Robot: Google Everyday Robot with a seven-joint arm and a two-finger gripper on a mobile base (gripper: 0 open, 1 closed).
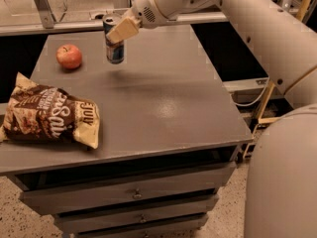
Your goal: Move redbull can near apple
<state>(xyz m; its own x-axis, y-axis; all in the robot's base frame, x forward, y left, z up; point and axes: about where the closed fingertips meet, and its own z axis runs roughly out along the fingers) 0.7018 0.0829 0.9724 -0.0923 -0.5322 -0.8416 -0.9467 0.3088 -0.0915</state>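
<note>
Next, I release the redbull can on the grey table top close beside the apple [96, 65], behind the chip bag. The can is held just above the table top.
The redbull can [114, 47] is a slim blue-and-silver can, held upright just above the grey table top [163, 103] near its far edge. My gripper [119, 31] is shut on the can's upper part, its cream-coloured fingers [123, 29] across the front of the can. The arm reaches in from the upper right. The apple [69, 56] is small, round and red, and sits on the table to the left of the can, about a can's height away.
A brown and cream chip bag [49, 117] lies at the table's front left. The table has drawers [133, 195] below its front edge. A metal frame [42, 4] and floor lie behind; a yellowish wooden frame [257, 90] stands at the right.
</note>
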